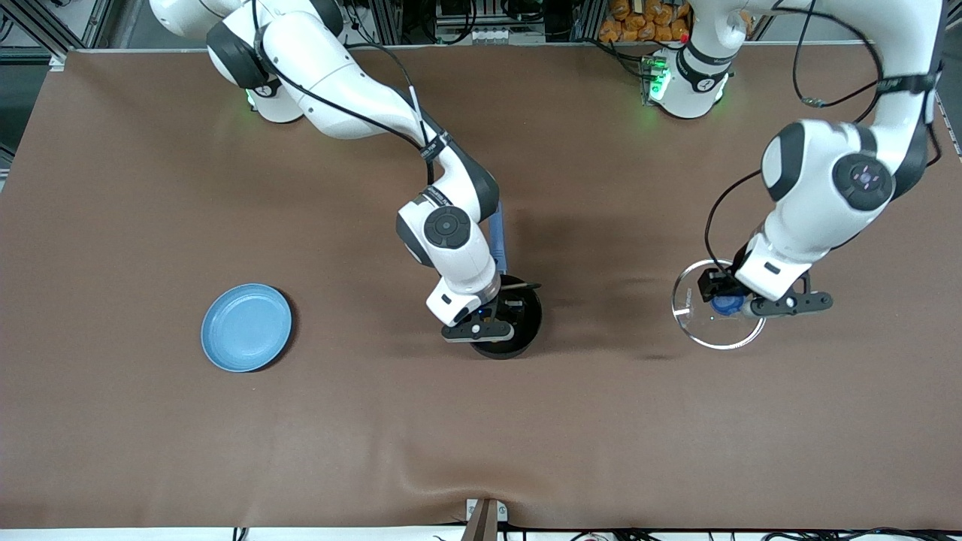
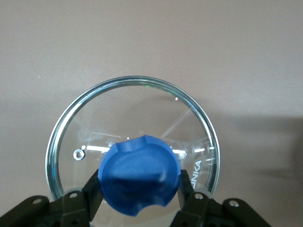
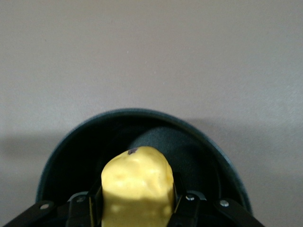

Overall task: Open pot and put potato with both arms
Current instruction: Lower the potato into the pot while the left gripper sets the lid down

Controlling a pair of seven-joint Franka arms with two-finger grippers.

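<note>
The robot's left gripper should release the clear glass lid on the brown cloth point(image 1: 688, 340) beyond the black pot from the light-blue plate.
The black pot point(image 1: 526, 327) stands mid-table with no lid, its blue handle point(image 1: 499, 240) pointing toward the robots' bases. My right gripper point(image 1: 494, 314) hangs over the pot's open mouth point(image 3: 71, 151), shut on the yellow potato point(image 3: 137, 182). In the front view the right hand hides the potato. My left gripper point(image 1: 727, 304) is shut on the blue knob point(image 2: 139, 175) of the clear glass lid point(image 2: 132, 94), toward the left arm's end of the table. The lid point(image 1: 695, 319) is level and high, well clear of the cloth.
A flat light-blue plate point(image 1: 246, 327) lies toward the right arm's end of the table. A brown cloth point(image 1: 481, 436) covers the whole table. A small bracket point(image 1: 485, 515) sits at the table edge nearest the front camera.
</note>
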